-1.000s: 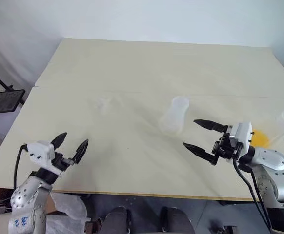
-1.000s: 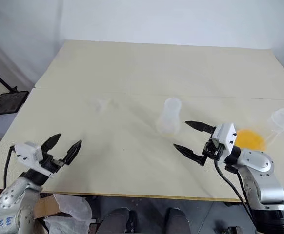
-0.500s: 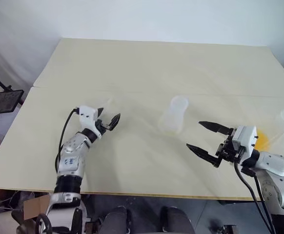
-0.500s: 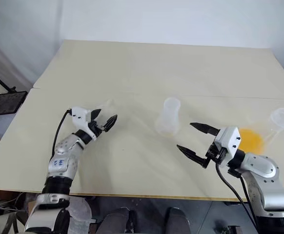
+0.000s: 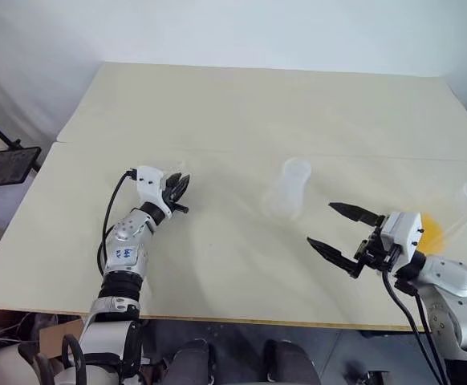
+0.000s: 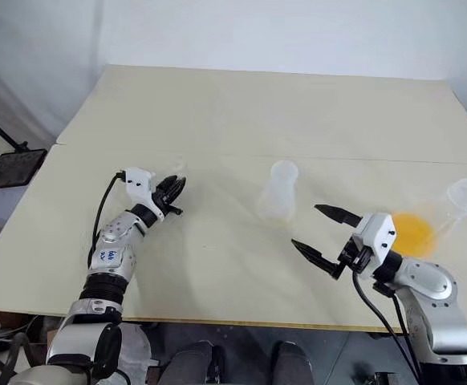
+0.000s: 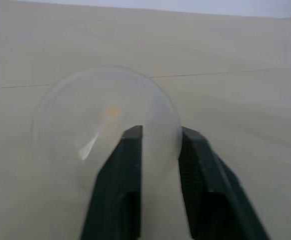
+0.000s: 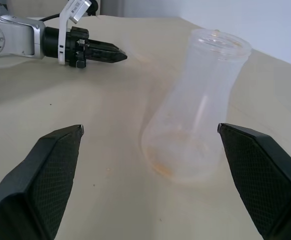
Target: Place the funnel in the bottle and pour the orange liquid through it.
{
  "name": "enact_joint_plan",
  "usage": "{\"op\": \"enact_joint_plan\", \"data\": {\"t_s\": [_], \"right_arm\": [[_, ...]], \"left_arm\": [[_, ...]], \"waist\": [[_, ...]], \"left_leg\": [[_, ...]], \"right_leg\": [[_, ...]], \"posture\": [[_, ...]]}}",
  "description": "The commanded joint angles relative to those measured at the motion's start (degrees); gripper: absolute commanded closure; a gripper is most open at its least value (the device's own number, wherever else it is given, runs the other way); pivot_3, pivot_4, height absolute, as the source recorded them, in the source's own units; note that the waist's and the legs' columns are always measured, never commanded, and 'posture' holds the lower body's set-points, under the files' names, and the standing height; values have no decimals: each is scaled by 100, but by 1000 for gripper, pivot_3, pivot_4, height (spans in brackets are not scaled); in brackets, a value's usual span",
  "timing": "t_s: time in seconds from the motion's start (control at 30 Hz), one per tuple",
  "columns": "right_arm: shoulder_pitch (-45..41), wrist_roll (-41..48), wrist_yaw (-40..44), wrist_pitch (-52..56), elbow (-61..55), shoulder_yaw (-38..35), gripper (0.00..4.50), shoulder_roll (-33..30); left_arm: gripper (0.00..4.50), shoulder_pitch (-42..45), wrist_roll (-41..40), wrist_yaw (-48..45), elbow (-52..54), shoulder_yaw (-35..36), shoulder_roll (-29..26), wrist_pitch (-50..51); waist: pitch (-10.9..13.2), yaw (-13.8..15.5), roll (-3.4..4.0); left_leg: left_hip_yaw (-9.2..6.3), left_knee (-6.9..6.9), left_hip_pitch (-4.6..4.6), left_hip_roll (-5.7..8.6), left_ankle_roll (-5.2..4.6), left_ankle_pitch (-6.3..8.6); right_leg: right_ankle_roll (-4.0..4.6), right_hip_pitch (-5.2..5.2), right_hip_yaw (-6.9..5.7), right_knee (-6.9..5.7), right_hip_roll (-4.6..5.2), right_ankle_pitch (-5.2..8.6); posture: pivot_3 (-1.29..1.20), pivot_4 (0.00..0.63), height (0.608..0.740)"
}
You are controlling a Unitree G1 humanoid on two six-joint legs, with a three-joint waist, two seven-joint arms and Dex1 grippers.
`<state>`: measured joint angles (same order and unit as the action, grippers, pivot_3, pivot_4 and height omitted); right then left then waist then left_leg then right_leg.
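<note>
My left gripper is going to release the funnel in the open neck of the frosted bottle (image 5: 298, 162).
The funnel (image 7: 103, 112) is a small clear cone lying on the cream table (image 5: 241, 104) at left centre. My left gripper (image 5: 177, 189) is shut on the funnel, its rim pinched between the two fingers (image 7: 128, 155). The frosted bottle (image 5: 288, 189) stands upright mid-table, with no funnel in its neck. My right gripper (image 5: 320, 224) hovers open just short of the bottle (image 8: 195, 115) and to its right, holding nothing. The orange liquid (image 6: 412, 228) sits in a clear flask (image 6: 464, 195) at the far right, behind my right hand.
A seam (image 5: 378, 157) crosses the table from side to side. A dark tablet on a stand (image 5: 5, 165) sits off the table's left edge. The near table edge (image 5: 241, 319) runs just below both arms.
My left arm has reached forward and to the right to the funnel, and its fingers have gone from open to shut on the rim. The right arm has stayed put.
</note>
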<state>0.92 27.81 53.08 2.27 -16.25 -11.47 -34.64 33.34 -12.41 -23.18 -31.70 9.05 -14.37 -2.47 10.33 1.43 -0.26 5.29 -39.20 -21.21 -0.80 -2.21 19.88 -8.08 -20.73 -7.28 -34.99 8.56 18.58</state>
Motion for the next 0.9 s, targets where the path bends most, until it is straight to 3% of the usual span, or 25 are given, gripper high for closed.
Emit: {"op": "enact_joint_plan", "data": {"t_s": [0.03,0.17,0.3,0.37,0.5,0.63,0.73,0.9], "right_arm": [[44,36,-44,-133,-282,-82,0,14],[93,82,-86,-130,-393,-212,0,-29],[192,305,-278,3,-713,-535,0,-55],[368,416,-496,66,-919,-804,0,13],[774,407,-734,43,-1098,-1082,0,134],[1073,432,-1061,-47,-1226,-1328,0,360],[1125,454,-1257,-113,-1333,-1443,0,492],[1396,403,-1376,-225,-1514,-1552,0,639]], "left_arm": [[4443,-83,-163,-240,342,61,-38,-152],[4443,-206,-430,-883,799,47,-124,-269],[4443,-181,-604,-1984,1266,-184,-592,-94],[4443,168,-463,-2760,1367,-463,-1089,-145],[4443,1153,-493,-3587,1220,-770,-1427,-130],[4443,2434,-127,-4305,632,-1276,-1323,-556],[4443,3027,493,-4646,182,-1777,-1302,-1480],[4443,3697,856,-4532,-408,-2048,-878,-2123]], "waist": [[0,4,0],[0,3,0],[1,-4,0],[1,-2,0],[1,40,-2],[1,70,-2],[1,40,-1],[1,-2,-2]], "left_leg": [[-1,0,0,0,0,0],[-2,0,0,1,0,0],[-2,0,-7,-1,1,0],[-1,0,-6,-1,3,-2],[-1,0,-7,0,5,-3],[-2,-2,-9,15,1,-3],[5,0,-8,32,0,-3],[12,4,-8,23,1,-4]], "right_leg": [[0,0,0,0,0,0],[-1,2,0,2,1,0],[-1,-8,-2,-2,-1,0],[-1,-7,0,-2,-2,0],[0,-6,-2,-2,-4,0],[-8,2,-1,7,-3,-5],[-9,0,0,12,-9,-4],[-8,-9,7,10,-19,-4]], "posture": [[0,150,740],[0,150,740],[0,150,740],[0,150,740],[0,150,740],[0,150,740],[0,150,740],[0,150,740]]}}
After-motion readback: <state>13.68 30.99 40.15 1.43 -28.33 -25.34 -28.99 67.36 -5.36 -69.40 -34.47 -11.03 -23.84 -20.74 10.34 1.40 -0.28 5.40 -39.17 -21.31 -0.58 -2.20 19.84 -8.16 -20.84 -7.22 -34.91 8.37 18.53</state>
